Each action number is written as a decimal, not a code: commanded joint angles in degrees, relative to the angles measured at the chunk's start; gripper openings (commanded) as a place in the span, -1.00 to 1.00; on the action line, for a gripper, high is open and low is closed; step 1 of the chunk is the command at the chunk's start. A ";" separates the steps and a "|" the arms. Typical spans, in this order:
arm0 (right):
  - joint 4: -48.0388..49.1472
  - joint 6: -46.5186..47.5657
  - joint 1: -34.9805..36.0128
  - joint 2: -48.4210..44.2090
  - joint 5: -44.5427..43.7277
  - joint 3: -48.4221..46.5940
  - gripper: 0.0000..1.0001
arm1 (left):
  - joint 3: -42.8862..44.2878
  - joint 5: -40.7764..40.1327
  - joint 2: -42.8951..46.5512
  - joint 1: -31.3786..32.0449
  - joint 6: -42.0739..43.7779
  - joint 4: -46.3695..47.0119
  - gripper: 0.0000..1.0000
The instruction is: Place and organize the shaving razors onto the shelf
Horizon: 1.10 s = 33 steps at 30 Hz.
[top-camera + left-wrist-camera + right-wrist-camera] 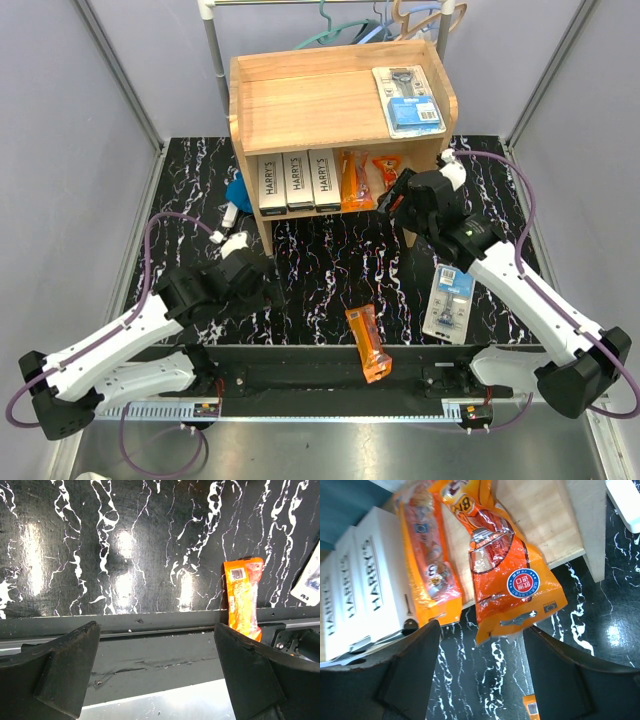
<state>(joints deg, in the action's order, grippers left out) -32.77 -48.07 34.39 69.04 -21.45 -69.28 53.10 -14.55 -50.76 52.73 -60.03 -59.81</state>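
Note:
I need to next move my left gripper to the middle of the orange packet [368, 343] [242, 609] at the front edge of the table and close it there, just below the packet's barcode.
The wooden shelf [300, 100] holds three white HARRY'S boxes [298, 180] and two orange packets [355, 178] on its lower tier, and a blue-card blister pack [408, 100] on top. My right gripper [480, 680] is open at the front of the lower tier. The end of the right-hand orange packet [505, 575] hangs over the shelf edge between its fingers, apart from them. A third orange packet [368, 343] lies at the table's front edge, and another blister pack [449, 303] lies to its right. My left gripper [157, 670] stands open and empty over the front edge, left of that packet [243, 597].
A metal clothes rail with hangers [400, 15] stands behind the shelf. A blue object [238, 190] and a small white one [228, 215] lie left of the shelf. A dark rail [320, 375] runs along the table's near edge, and grey walls close in both sides.

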 commanded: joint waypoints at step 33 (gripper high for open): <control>10.63 -2.38 -0.47 -2.15 -6.41 4.68 0.35 | -0.37 0.40 -1.18 1.59 -0.53 2.42 0.98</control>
<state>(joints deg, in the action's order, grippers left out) -26.06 -49.78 34.33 67.05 -24.75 -65.01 52.84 -14.46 -51.53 53.91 -60.27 -59.42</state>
